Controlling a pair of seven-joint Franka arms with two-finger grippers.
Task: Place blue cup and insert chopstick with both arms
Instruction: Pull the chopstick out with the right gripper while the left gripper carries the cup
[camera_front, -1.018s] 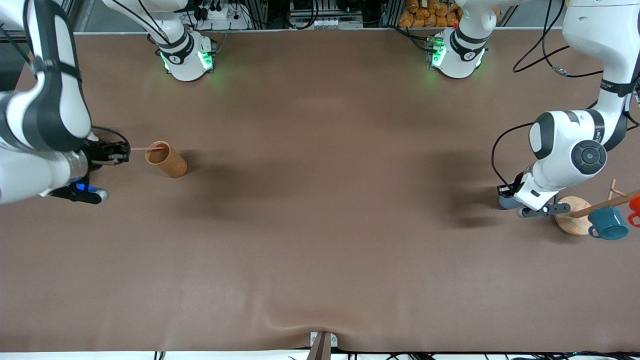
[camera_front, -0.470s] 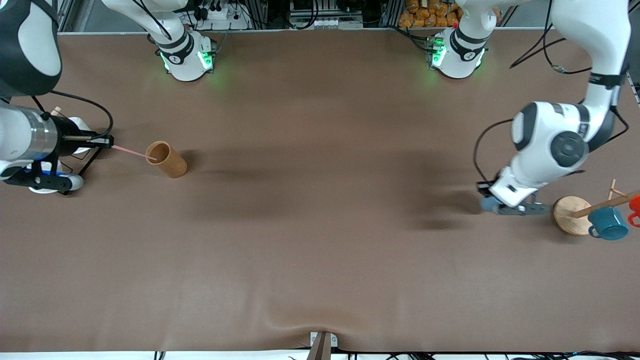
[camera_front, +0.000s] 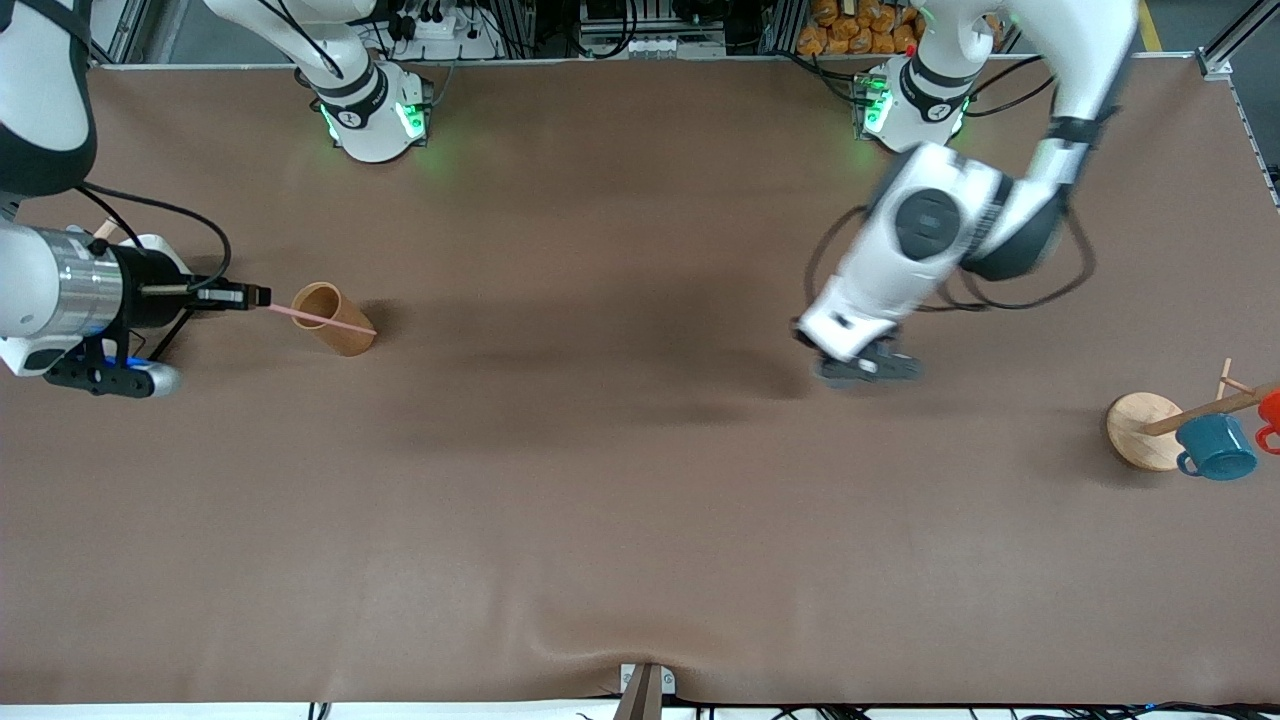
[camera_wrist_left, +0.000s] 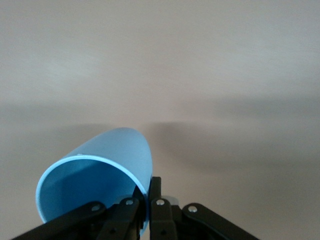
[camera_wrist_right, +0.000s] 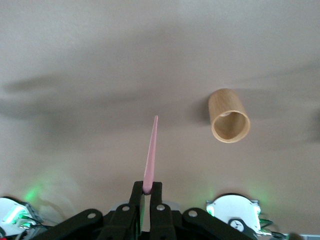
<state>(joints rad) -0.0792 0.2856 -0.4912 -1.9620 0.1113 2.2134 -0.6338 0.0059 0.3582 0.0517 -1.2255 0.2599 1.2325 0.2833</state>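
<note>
My left gripper is going to set the light-blue cup down on the bare middle of the table (camera_front: 633, 340), facing the brown cup.
My left gripper (camera_front: 866, 368) is in the air over the table's middle, toward the left arm's end. In the left wrist view it (camera_wrist_left: 150, 189) is shut on the wall of the light-blue cup (camera_wrist_left: 100, 182), one finger inside and one outside. The cup is hidden under the hand in the front view. My right gripper (camera_front: 255, 296) is shut on one end of the pink chopstick (camera_front: 320, 319), which is in the air, clear of the brown cup (camera_front: 347, 340). The right wrist view shows the gripper (camera_wrist_right: 149, 189), the chopstick (camera_wrist_right: 151, 150) and the brown cup (camera_wrist_right: 229, 116) off to one side.
A wooden mug rack with a round base (camera_front: 1140, 432) stands at the left arm's end of the table. It carries a teal mug (camera_front: 1215, 447) and a red mug (camera_front: 1270, 410). A fixture (camera_front: 638, 690) sits at the table's front edge.
My left arm has swung from beside the mug rack toward the table's middle with the blue cup. My right gripper has drawn the chopstick out of the brown cup and now holds it in the air.
</note>
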